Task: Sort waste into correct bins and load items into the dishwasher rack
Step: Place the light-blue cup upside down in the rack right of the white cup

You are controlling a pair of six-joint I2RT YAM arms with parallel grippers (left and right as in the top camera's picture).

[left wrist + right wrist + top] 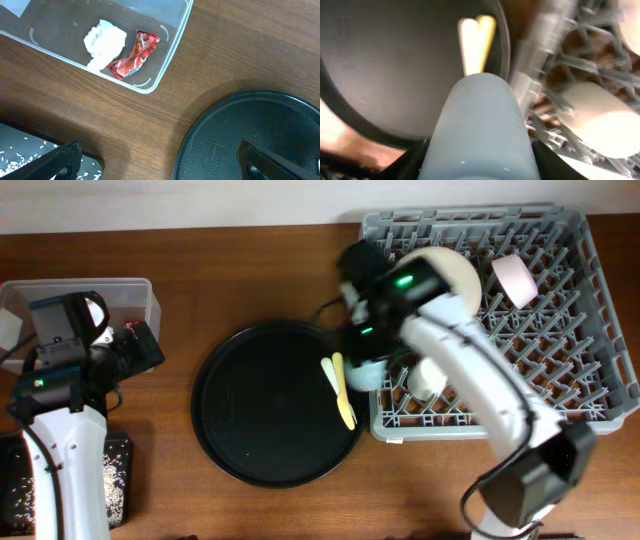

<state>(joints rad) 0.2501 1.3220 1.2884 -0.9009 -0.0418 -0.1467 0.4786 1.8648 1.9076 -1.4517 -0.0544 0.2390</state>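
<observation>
My right gripper is going to let go of the light blue cup in the grey dishwasher rack [475,349], next to the white cup.
My right gripper [368,360] is shut on the light blue cup [480,130], holding it over the left edge of the grey dishwasher rack [580,240]. The cup also shows in the overhead view [367,372]. In the rack lie the cream bowl [455,272], the pink cup [514,278] and the white cup [430,377]. Pale cutlery [340,388] lies on the round black tray [250,420]. My left gripper [160,167] is open and empty over the table. The paper wad [104,42] and red wrapper [135,55] lie in the clear tub [170,45]. Rice grains [20,160] lie in the shallow black tray [115,480].
The round black tray's rim [200,130] lies just right of my left gripper. The clear tub [150,290] stands at the table's far left, the shallow black tray in front of it. Bare wood lies between tub and round tray.
</observation>
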